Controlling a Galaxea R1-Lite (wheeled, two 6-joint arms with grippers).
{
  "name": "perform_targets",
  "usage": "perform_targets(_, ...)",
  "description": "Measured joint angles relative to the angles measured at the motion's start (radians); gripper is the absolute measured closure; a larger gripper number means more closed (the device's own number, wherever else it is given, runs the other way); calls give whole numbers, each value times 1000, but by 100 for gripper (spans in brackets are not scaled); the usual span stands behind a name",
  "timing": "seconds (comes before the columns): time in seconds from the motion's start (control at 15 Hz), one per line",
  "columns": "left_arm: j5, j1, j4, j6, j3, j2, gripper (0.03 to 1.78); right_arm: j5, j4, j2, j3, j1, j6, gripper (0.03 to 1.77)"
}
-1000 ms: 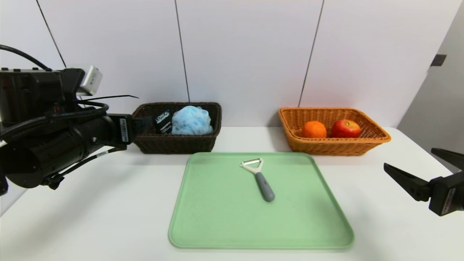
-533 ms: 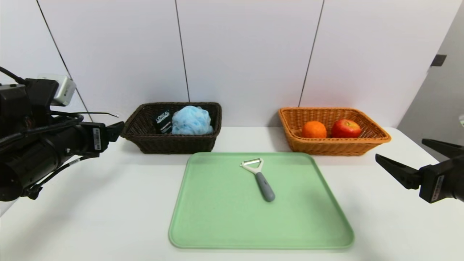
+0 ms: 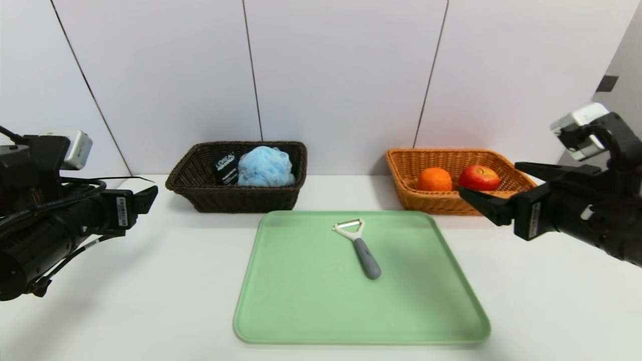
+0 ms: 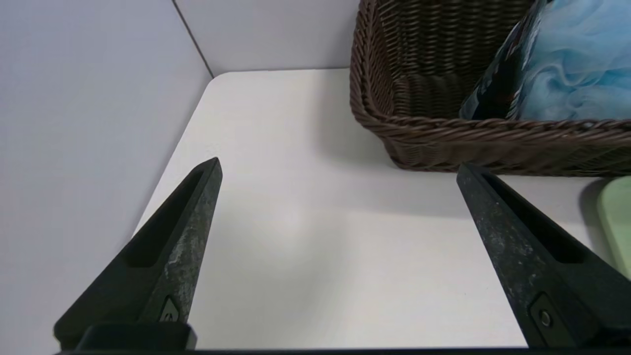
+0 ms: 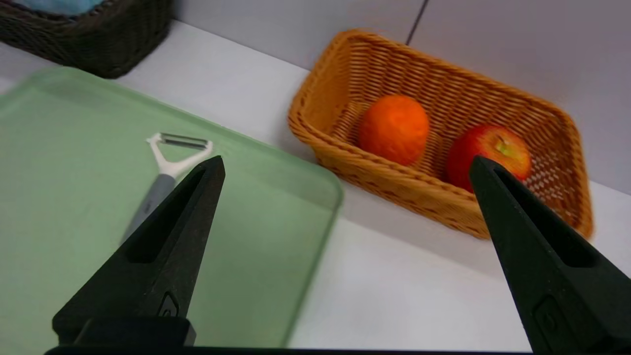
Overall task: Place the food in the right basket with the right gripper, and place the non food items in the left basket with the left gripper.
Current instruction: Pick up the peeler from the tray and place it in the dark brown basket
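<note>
I need to move my right gripper to the peeler on the green tray next and close it on its grey handle (image 3: 362, 251) (image 5: 155, 198), near the white head.
The orange (image 3: 434, 179) and the red apple (image 3: 478, 177) lie in the orange-tan right basket (image 3: 461, 203). In the dark brown left basket (image 3: 235, 198) sit the blue pouf (image 3: 265, 167) and the black tube (image 3: 225, 168). The peeler (image 3: 358, 245) lies on the green tray (image 3: 301, 301), white head toward the baskets. My right gripper (image 3: 488, 178) hovers open and empty at the right basket's front right corner; its wrist view shows the orange (image 5: 393, 128), apple (image 5: 488, 148) and peeler (image 5: 170, 162). At the table's left, short of the dark basket (image 4: 443, 133), my left gripper (image 3: 145, 195) stands open and empty.
The white table ends at a grey panelled wall right behind both baskets. Bare tabletop lies on both sides of the tray and between the baskets. The table's left rear corner (image 4: 217, 76) shows in the left wrist view.
My left arm has pulled back leftward, away from the dark basket. My right arm has risen and swung left, up to the orange-tan basket's front corner. Both grippers stayed open.
</note>
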Motion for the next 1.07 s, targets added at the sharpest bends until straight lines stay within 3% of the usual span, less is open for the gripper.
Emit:
perform_targets(0.13, -4, 8, -10, -18, 3, 1, 12, -21, 52, 90, -109, 88, 23, 9)
perform_targets(0.27, -9, 14, -9, -17, 6, 5, 12, -33, 181, 174, -235, 183, 67, 9)
perform_targets(0.53, -21, 16, -9, -17, 9, 9, 12, -38, 514, 331, -506, 276, 176, 9)
perform_targets(0.8, -23, 16, -11, -19, 7, 21, 12, -39, 875, 480, -684, 345, 340, 9)
perform_targets(1.07, -22, 16, -12, -18, 7, 23, 12, -39, 922, 605, -741, 352, 369, 9)
